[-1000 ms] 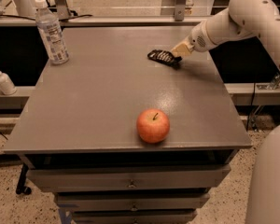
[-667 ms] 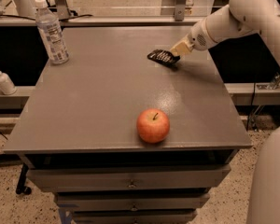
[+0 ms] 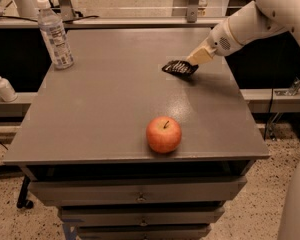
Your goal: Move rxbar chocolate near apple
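Observation:
Next, I open my gripper to let go of the rxbar chocolate on the grey table (image 3: 199,99) just behind the apple, slightly toward the side my arm is on.
The rxbar chocolate (image 3: 177,67), a black flat bar with white print, is at the back right of the grey table (image 3: 105,109), tilted and slightly raised, with a shadow under it. My gripper (image 3: 192,63) reaches in from the right on a white arm and is shut on the bar's right end. The red-orange apple (image 3: 163,134) stands near the table's front edge, well in front of the bar and apart from it.
A clear plastic water bottle (image 3: 54,34) stands at the table's back left corner. A small white dispenser bottle (image 3: 2,85) sits on a lower ledge to the left. Drawers (image 3: 140,196) are under the table top. A metal rail runs behind the table.
My gripper has moved a little toward the table's front, and the rxbar chocolate has moved with it. The apple and the bottle have not moved.

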Controlling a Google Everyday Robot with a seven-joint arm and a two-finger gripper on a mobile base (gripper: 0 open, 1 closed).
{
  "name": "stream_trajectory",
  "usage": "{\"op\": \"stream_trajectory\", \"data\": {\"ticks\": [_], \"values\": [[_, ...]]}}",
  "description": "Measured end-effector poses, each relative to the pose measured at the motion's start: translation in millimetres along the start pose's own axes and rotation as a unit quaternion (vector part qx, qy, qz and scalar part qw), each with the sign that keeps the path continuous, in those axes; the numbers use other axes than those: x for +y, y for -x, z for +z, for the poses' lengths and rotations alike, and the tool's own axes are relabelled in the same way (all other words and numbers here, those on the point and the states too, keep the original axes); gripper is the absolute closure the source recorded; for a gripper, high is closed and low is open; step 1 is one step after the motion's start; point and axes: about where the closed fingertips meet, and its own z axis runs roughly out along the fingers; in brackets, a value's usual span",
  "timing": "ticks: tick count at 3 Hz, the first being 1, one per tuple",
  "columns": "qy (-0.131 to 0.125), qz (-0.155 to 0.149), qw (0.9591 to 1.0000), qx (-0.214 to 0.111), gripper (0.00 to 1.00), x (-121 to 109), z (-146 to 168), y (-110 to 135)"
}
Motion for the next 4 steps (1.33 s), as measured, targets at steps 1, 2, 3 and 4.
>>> {"op": "stream_trajectory", "data": {"ticks": [1,2,3,4], "values": [[0.036,-0.012,0.9986,0.036,1.00,29,-19,-23],[0.073,-0.020,0.9953,0.061,1.00,61,-38,-45],[0.105,-0.025,0.9910,0.080,1.00,95,-59,-63],[0.132,-0.028,0.9867,0.091,1.00,123,-78,-74]]}}
